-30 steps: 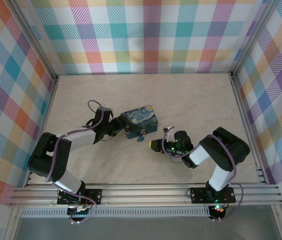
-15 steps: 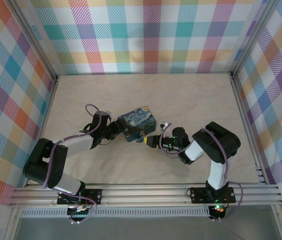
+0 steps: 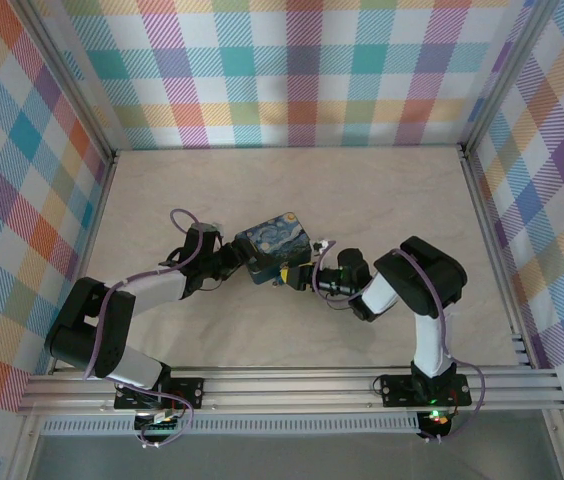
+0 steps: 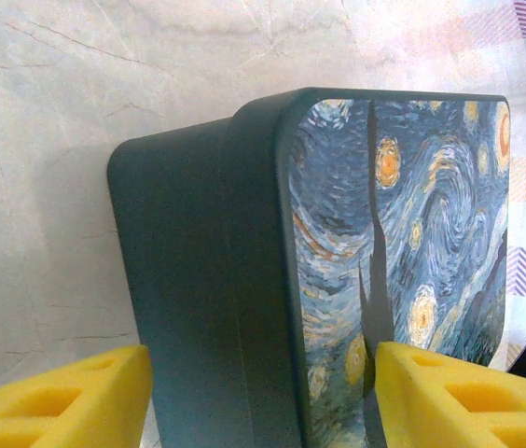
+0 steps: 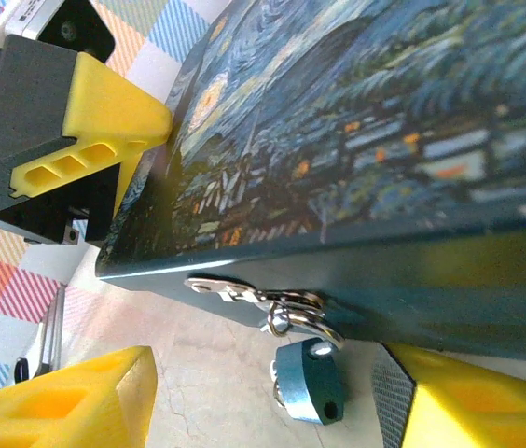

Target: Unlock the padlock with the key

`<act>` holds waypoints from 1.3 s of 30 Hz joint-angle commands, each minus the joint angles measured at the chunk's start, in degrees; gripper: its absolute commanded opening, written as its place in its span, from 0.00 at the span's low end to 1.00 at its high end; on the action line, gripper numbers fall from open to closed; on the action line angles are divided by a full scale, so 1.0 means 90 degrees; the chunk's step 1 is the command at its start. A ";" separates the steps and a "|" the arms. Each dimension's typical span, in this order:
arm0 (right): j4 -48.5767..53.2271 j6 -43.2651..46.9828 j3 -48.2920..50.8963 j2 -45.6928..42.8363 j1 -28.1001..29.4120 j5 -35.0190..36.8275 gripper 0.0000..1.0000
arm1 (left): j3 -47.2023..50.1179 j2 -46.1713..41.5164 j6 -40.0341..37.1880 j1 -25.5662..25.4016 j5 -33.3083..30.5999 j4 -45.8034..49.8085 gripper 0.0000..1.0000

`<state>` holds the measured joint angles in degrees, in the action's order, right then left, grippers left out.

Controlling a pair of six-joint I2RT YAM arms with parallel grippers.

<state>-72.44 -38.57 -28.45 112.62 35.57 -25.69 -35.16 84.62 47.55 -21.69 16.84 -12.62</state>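
Note:
The padlock's shackle hooks through the tin's hasp, so I should close my right gripper on the blue body (image 5: 309, 383) and pull the shackle clear of the tin.
The Starry-Night tin (image 3: 274, 246) lies mid-table. My left gripper (image 3: 234, 259) is open, braced against the tin's left end, one of its yellow fingers (image 4: 58, 399) over the lid. The padlock (image 5: 311, 382), blue-bodied with a silvery shackle, hangs at the tin's front side, just above the tabletop. My right gripper (image 5: 263, 411) is open, and the padlock sits between its fingers, nearer the right one, touching neither. A thin silvery flat piece on rings (image 5: 240, 291) rests against the tin above the padlock; I cannot tell if it is the key. From above, the padlock (image 3: 283, 279) is a tiny blue spot.
The marble-patterned tabletop (image 3: 382, 190) is walled by plaid panels, with metal rails along the near edge (image 3: 292, 385). Both arms reach in low from the front and meet at the tin. Open floor lies behind and to both sides of the tin.
My right gripper has slid left and a little away from the base, closing in on the tin's front where the padlock hangs. The tin turned slightly in the left gripper's hold, then stayed still.

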 commanded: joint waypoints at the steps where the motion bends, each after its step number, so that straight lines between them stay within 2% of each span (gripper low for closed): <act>1: -0.0173 -0.0049 -0.0173 0.0198 -0.0046 -0.0265 0.62 | 0.0107 0.0164 0.0010 -0.0106 -0.0190 0.0592 0.63; 18: -0.0217 -0.0266 -0.0580 0.0587 -0.0017 -0.0748 0.58 | 0.0000 0.0185 0.0016 -0.0163 -0.0211 0.0658 0.63; 39: -0.0524 -0.0383 -0.0598 0.0592 0.0011 -0.0649 0.42 | -0.0034 0.0228 0.0034 -0.0212 -0.0270 0.0670 0.63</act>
<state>-74.11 -41.60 -32.91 117.25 35.27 -31.24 -35.77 84.79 48.38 -22.46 15.38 -12.19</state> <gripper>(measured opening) 0.425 0.631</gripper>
